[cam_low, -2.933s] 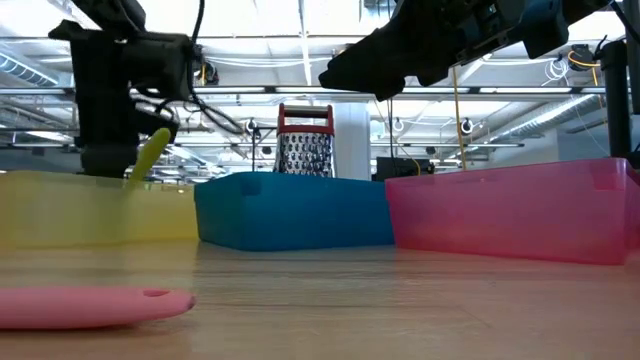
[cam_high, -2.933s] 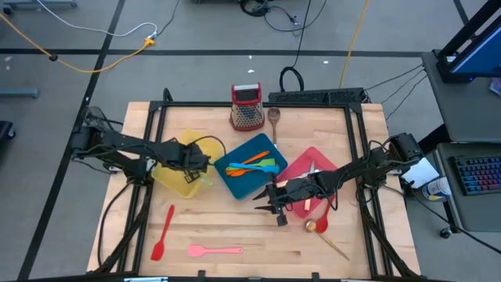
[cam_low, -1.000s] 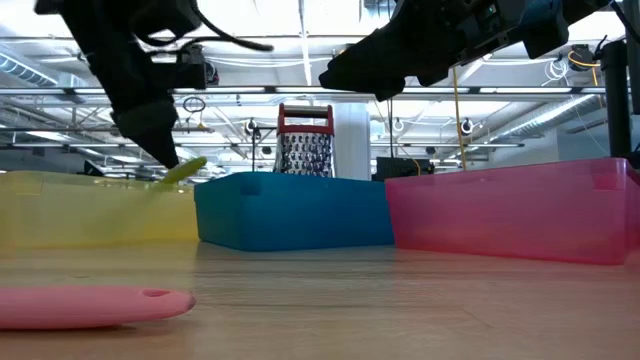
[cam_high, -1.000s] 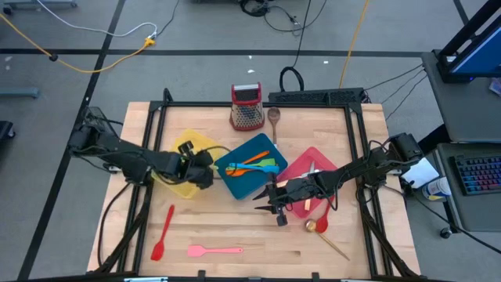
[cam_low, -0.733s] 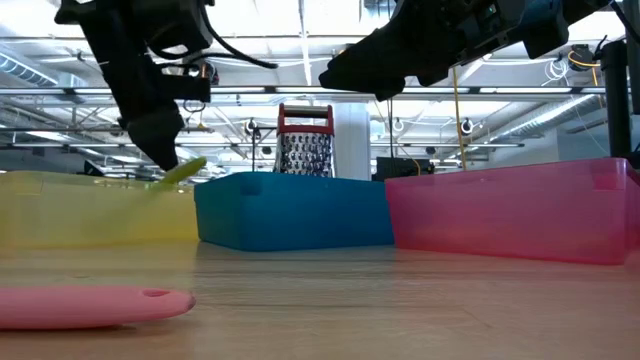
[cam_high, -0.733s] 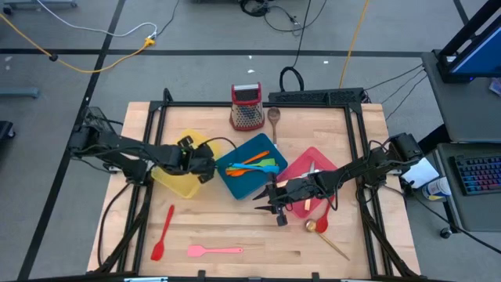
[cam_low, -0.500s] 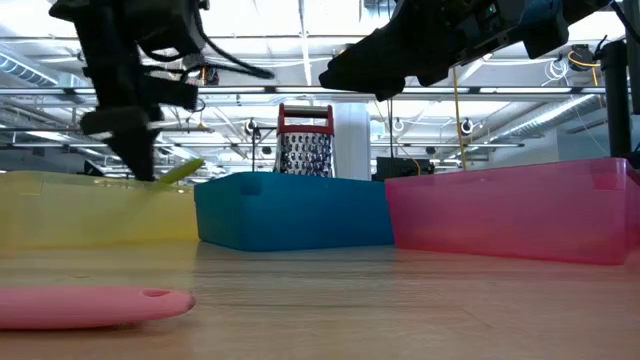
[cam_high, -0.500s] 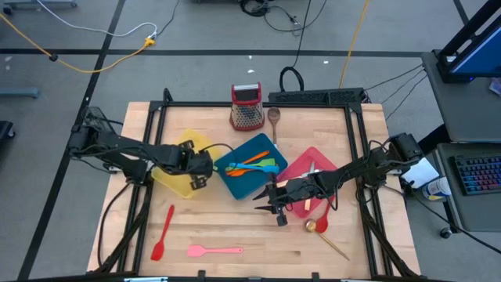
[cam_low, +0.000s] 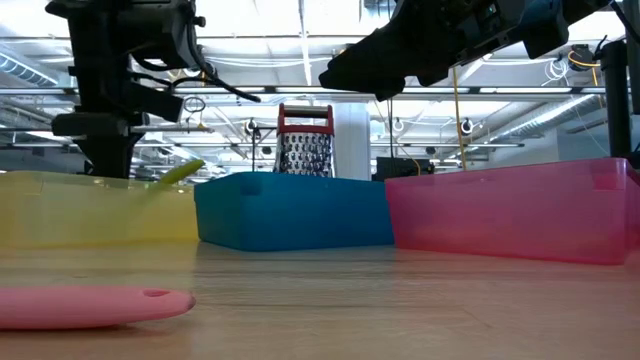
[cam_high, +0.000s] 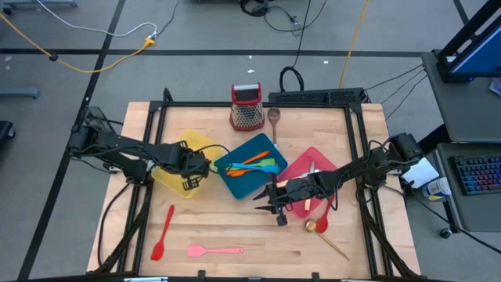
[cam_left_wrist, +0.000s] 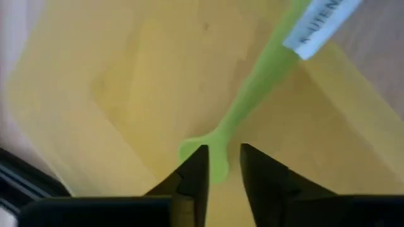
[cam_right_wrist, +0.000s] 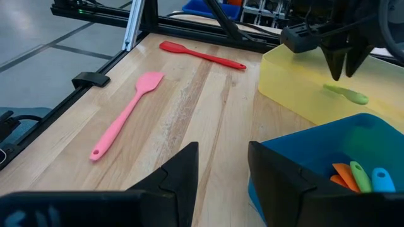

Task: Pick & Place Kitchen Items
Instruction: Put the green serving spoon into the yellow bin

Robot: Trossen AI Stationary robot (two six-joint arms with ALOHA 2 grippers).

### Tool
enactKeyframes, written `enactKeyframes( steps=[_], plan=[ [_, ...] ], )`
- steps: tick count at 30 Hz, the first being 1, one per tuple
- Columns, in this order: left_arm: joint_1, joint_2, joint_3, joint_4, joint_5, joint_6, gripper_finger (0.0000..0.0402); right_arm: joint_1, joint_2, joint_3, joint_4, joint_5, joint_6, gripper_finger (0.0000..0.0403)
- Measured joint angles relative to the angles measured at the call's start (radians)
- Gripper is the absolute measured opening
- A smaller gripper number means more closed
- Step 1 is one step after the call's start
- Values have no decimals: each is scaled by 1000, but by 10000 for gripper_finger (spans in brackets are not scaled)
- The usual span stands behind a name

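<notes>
The green utensil's labelled end leans over the yellow tray's rim, so the robot's left gripper will grab the utensil's handle point(cam_left_wrist: 250, 94) and turn the utensil fully inside the tray.
A green utensil point(cam_left_wrist: 252, 94) lies in the yellow tray point(cam_high: 196, 141). Its labelled end leans on the tray's rim and sticks up above it point(cam_low: 183, 170). My left gripper point(cam_left_wrist: 223, 170) hangs over the tray, pointing down and open. Its fingers stand on either side of the utensil's lower end, just above it point(cam_right_wrist: 346, 94). My right gripper point(cam_right_wrist: 221, 176) waits open and holds nothing, level, near the teal tray's front corner point(cam_high: 275, 211). The teal tray point(cam_high: 250, 182) holds orange, green and blue utensils point(cam_high: 254, 164).
A red spatula point(cam_high: 163, 233) and a pink spatula point(cam_high: 214, 251) lie on the bare wood near the front left. A red tray point(cam_high: 301, 168) holds cutlery, and a gold spoon point(cam_high: 321, 231) lies in front of it. A grater point(cam_high: 246, 107) and a wooden spoon point(cam_high: 274, 121) stand at the far edge.
My left gripper has swung from a slant to pointing straight down and shifted a little toward the table's left edge over the yellow tray. It has opened and let go of the green utensil, which stays leaning on the tray's rim.
</notes>
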Motion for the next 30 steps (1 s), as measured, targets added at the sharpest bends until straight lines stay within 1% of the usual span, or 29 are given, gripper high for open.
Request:
enactKeyframes(
  steps=[3,8,11,15,20,22,26,30],
  plan=[
    [1,0,0,16,-17,38,127,0,0,0,0,0,0,130],
    [3,0,0,148,12,122,164,0,0,0,0,0,0,130],
    [4,0,0,214,12,163,174,0,0,0,0,0,0,130],
    [9,0,0,240,12,207,175,0,0,0,0,0,0,130],
    [46,0,-11,243,11,209,174,0,0,0,0,0,0,130],
    [65,2,-29,260,12,209,168,0,0,0,0,0,0,130],
    [101,11,-81,351,52,231,140,0,0,0,0,0,0,130],
    [117,10,-100,349,57,228,98,0,0,0,0,0,0,130]
  ],
)
